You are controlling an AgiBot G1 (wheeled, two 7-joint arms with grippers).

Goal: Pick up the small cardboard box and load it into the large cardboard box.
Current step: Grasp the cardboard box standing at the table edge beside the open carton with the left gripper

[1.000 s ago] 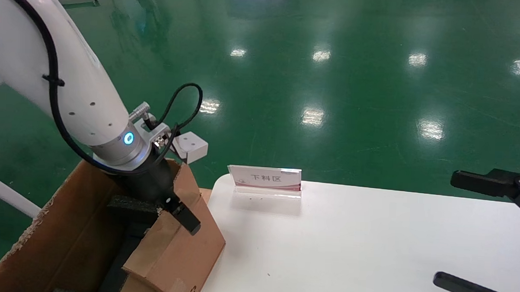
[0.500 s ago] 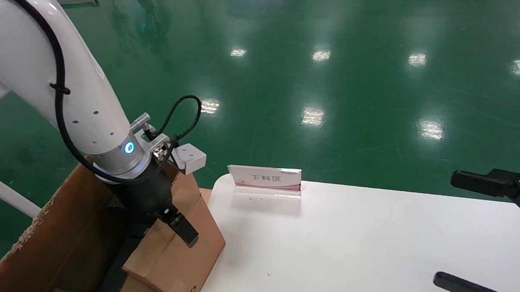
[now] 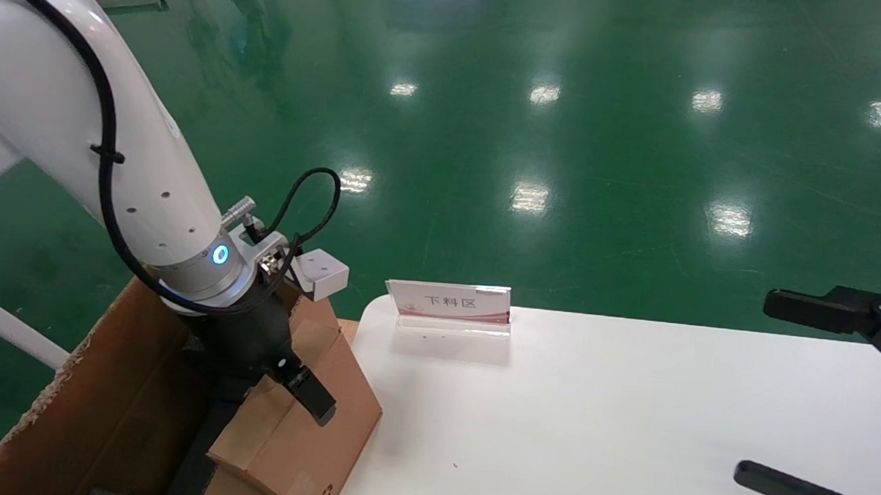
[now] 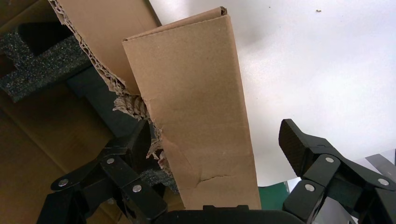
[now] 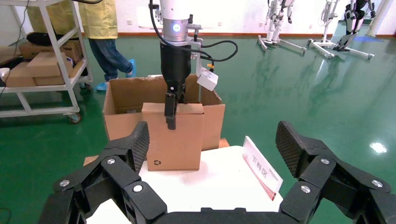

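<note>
My left gripper grips the small cardboard box next, closing across the middle of the narrow top side (image 3: 287, 408) (image 4: 208, 149) and squeezing the box's wide sides.
The small cardboard box (image 3: 295, 433) (image 5: 177, 140) stands upright on the left end of the white table (image 3: 625, 415), against the torn wall of the large cardboard box (image 3: 113, 382) (image 5: 126, 98). My left gripper (image 3: 274, 392) (image 4: 215, 140) is open and straddles the small box's top edge (image 4: 196, 107). One finger (image 4: 299, 144) hangs clear of the box on the table side. The other finger (image 4: 133, 149) is down by the ragged wall on the large-box side. My right gripper (image 3: 780, 395) (image 5: 215, 140) is open over the table's right end, with nothing between its fingers.
A clear sign stand (image 3: 449, 303) (image 5: 261, 170) sits at the table's far edge. Black foam (image 4: 37, 65) lies inside the large box. In the right wrist view a shelf cart with cartons (image 5: 42, 65) and a person (image 5: 105, 28) stand behind on the green floor.
My left arm has come down a little, so its fingers sit lower around the small box. The box and the right arm have not moved.
</note>
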